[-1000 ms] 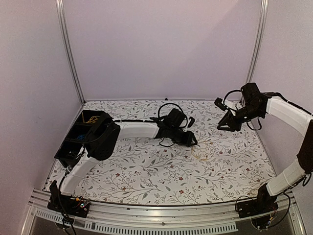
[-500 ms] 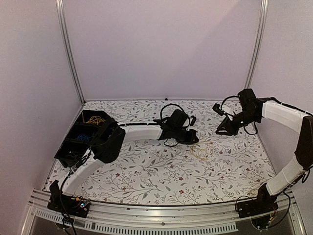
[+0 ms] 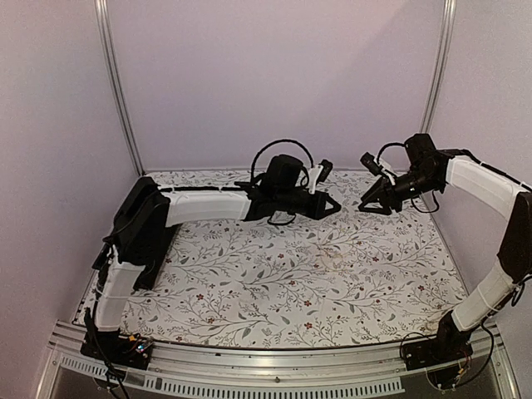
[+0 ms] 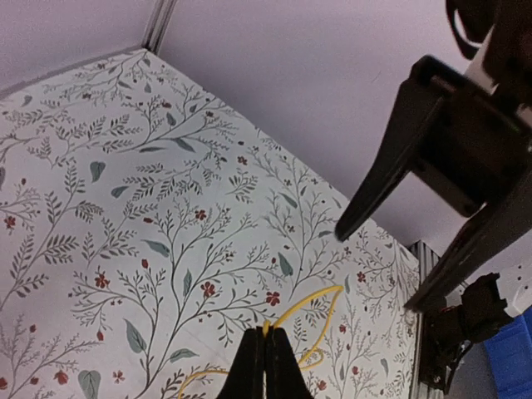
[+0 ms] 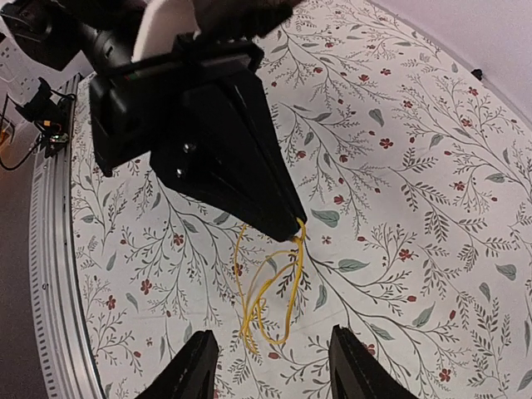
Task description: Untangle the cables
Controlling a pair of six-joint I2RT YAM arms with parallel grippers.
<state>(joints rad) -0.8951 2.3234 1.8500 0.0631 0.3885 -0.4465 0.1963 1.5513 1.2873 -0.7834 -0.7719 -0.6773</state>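
Observation:
I should move my right gripper in and take the cable [image 5: 300, 243] beside my left gripper's fingers, as the yellow cable's loose loops hang short of my right gripper's open fingers.
My left gripper [image 3: 332, 206] is raised above the flowered table [image 3: 274, 283], shut on a thin yellow cable [image 4: 312, 309] right at its tips [image 4: 266, 334]. In the right wrist view the left gripper [image 5: 293, 233] fills the upper left, and the yellow cable [image 5: 268, 303] hangs from its tip in several loose loops, with a paler strand among them. No blue wire shows. My right gripper [image 3: 366, 202] is open and empty, just right of the left one and facing it; its fingers [image 4: 382, 166] also show in the left wrist view. Its jaws [image 5: 273, 337] stand apart below the loops.
An aluminium rail [image 3: 274, 374] runs along the near table edge and also shows in the right wrist view [image 5: 50, 249]. Metal posts [image 3: 116, 83] and pale walls close the back and sides. The left arm's elbow [image 3: 141, 229] stands over the table's left side.
The left arm has risen, lifting the cable bundle off the table where it lay. The right gripper has shifted slightly left, toward the left gripper.

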